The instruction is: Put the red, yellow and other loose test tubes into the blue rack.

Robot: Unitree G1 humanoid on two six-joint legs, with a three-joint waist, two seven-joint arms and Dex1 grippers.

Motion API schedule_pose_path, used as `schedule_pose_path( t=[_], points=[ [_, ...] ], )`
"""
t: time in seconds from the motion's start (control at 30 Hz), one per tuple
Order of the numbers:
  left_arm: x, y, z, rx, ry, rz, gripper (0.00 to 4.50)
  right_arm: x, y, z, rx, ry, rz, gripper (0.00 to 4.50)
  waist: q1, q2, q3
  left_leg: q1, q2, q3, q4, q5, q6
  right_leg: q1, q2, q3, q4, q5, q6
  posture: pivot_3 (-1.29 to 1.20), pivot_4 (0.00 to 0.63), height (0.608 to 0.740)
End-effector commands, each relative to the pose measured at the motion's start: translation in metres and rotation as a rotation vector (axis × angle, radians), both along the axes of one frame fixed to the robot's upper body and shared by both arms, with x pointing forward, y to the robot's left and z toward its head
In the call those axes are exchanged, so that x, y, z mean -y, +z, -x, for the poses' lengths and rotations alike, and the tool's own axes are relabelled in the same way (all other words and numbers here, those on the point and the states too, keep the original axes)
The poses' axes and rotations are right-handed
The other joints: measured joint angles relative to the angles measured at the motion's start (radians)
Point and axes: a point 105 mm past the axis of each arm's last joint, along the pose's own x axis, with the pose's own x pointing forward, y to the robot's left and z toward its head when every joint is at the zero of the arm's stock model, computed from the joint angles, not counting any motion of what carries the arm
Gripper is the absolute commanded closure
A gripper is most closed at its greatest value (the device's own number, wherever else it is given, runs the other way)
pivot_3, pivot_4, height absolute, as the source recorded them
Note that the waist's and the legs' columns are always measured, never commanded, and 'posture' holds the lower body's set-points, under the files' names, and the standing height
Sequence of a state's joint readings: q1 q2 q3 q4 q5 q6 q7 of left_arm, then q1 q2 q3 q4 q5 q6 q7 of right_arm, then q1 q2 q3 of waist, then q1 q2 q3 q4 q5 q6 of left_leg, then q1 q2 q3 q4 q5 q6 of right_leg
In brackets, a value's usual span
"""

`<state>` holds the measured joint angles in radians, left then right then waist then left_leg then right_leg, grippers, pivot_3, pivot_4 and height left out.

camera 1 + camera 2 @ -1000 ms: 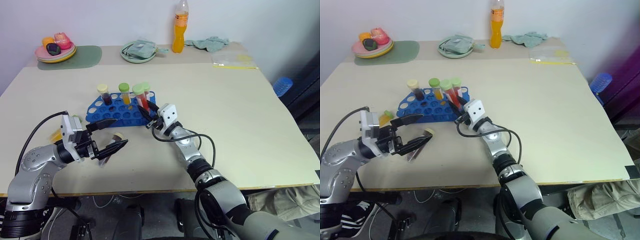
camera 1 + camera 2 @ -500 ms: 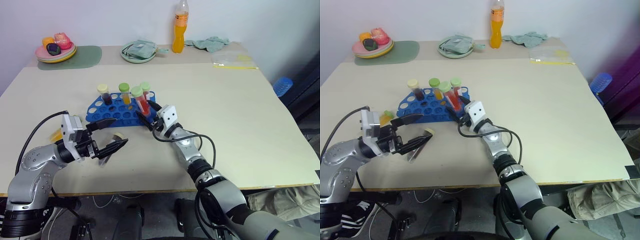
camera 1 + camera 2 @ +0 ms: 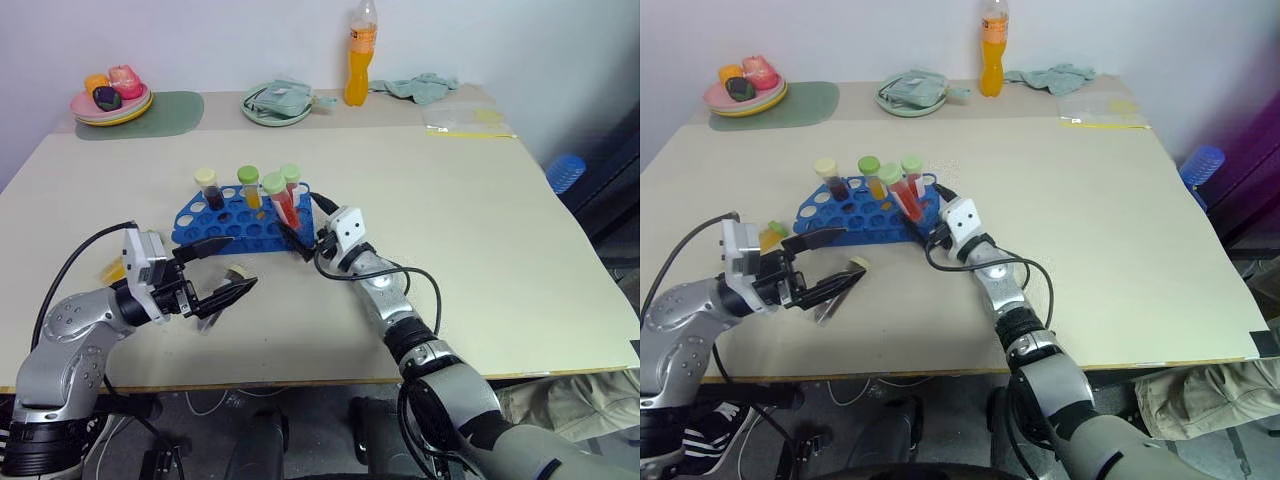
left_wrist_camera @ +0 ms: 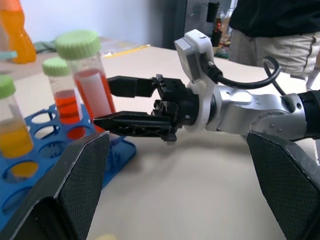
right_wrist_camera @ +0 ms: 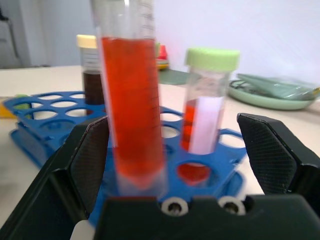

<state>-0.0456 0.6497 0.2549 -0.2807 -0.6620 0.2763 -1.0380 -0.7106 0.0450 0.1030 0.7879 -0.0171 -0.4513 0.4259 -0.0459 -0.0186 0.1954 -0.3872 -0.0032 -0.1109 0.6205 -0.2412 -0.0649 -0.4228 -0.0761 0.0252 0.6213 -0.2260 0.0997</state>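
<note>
I will grip the body of the loose yellow tube (image 3: 119,267) with my left gripper, on the table apart from the loose cream-capped tube.
The blue rack (image 3: 232,224) stands mid-table and holds a cream-capped dark tube (image 3: 207,186), a green-capped yellow tube (image 3: 249,186) and two green-capped red tubes. The nearer red tube (image 3: 278,199) leans in its hole at the rack's right end, also seen up close as red tube (image 5: 131,105). My right gripper (image 3: 303,226) is open just beside it, its fingers (image 4: 131,86) apart from the glass. My left gripper (image 3: 222,270) hovers open left of the rack, above a loose cream-capped tube (image 3: 839,290) lying on the table. Another loose yellow tube (image 3: 771,236) lies behind my left wrist.
At the table's far edge stand an orange drink bottle (image 3: 361,52), a plate of toy food (image 3: 110,100) on a green mat, a green plate with a cloth (image 3: 278,103) and a plastic bag (image 3: 466,120). A person (image 4: 280,30) stands by the table's near right corner.
My right gripper has opened and let go of the red tube, which now stands leaning in the rack; the hand drew back slightly. The left arm has not moved.
</note>
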Motion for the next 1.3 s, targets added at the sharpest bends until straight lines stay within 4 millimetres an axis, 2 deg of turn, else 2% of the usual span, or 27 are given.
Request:
schedule_pose_path(
  t=[0.03,0.23,0.33,0.5,0.67,0.8,0.93,1.0,1.07,1.13,1.3],
  points=[
    [0.003,0.009,0.003,0.039,-0.013,0.004,0.00,-0.002,0.023,0.008,0.058,0.017,0.027,0.05,0.000,0.000,0.000,0.000,0.000,0.000,0.000,0.000,0.000,0.000,0.000,0.000,0.000,0.000,0.000,0.00,0.150,0.740],
    [0.005,0.008,0.002,0.037,-0.013,0.013,0.00,0.000,0.041,0.023,0.046,0.040,0.058,0.05,0.001,0.000,0.000,0.000,0.000,0.000,0.000,0.000,0.000,0.000,0.000,0.000,0.000,0.000,0.000,0.00,0.150,0.740],
    [0.005,0.008,0.002,0.038,-0.016,0.014,0.00,0.004,0.047,0.023,0.030,0.030,0.052,0.05,0.001,0.000,0.000,0.000,0.000,0.000,0.000,0.000,0.000,0.000,0.000,0.000,0.000,0.000,0.000,0.00,0.150,0.740],
    [0.004,0.008,0.001,0.039,-0.011,0.004,0.00,0.012,0.030,0.031,-0.012,0.082,0.122,0.05,0.003,0.000,0.000,0.000,0.000,0.000,0.000,0.000,0.000,0.000,0.000,0.000,0.000,0.000,0.000,0.00,0.150,0.740],
    [-0.009,0.009,0.003,0.021,0.038,-0.013,0.00,0.045,0.016,0.049,-0.050,0.172,0.194,0.05,0.003,0.000,0.000,-0.001,0.000,0.000,0.000,0.000,0.000,0.001,-0.001,0.000,-0.001,0.000,0.000,0.00,0.150,0.740],
    [-0.030,0.014,0.001,0.024,0.108,-0.056,0.00,0.074,0.019,0.063,-0.056,0.234,0.264,0.05,0.001,0.000,0.000,-0.001,0.000,0.000,0.000,0.000,0.000,0.001,0.000,0.000,-0.001,0.000,0.000,0.00,0.150,0.740],
    [-0.056,0.015,-0.007,-0.014,0.190,-0.110,0.00,0.091,0.031,0.072,-0.060,0.303,0.287,0.05,0.002,0.000,0.000,0.000,0.000,0.000,0.000,0.000,0.000,0.000,0.000,0.000,-0.001,0.000,0.000,0.00,0.150,0.740],
    [-0.068,0.015,-0.011,-0.037,0.218,-0.139,0.00,0.091,0.043,0.079,-0.040,0.356,0.273,0.05,0.003,0.000,0.000,0.000,0.000,0.000,0.000,0.000,0.000,0.001,0.000,0.000,-0.001,0.000,0.000,0.00,0.150,0.740],
    [-0.093,0.013,-0.024,-0.107,0.296,-0.230,0.00,0.085,0.059,0.092,-0.011,0.452,0.294,0.05,0.002,0.000,0.000,-0.001,0.000,0.000,0.001,0.000,0.000,0.001,0.000,0.000,-0.001,0.000,0.000,0.00,0.150,0.740],
    [-0.109,0.009,-0.029,-0.201,0.323,-0.297,0.00,0.080,0.069,0.097,0.013,0.497,0.314,0.05,0.002,0.000,0.000,-0.001,0.000,0.000,0.001,0.000,0.000,0.000,0.000,0.000,-0.001,-0.001,0.001,0.00,0.150,0.740],
    [-0.140,0.009,-0.039,-0.396,0.368,-0.346,0.00,0.073,0.076,0.097,0.008,0.514,0.313,0.05,0.004,-0.001,0.000,-0.001,0.000,0.000,0.000,0.000,0.000,0.000,0.000,-0.001,-0.001,-0.002,0.003,0.00,0.150,0.740]
  ],
)
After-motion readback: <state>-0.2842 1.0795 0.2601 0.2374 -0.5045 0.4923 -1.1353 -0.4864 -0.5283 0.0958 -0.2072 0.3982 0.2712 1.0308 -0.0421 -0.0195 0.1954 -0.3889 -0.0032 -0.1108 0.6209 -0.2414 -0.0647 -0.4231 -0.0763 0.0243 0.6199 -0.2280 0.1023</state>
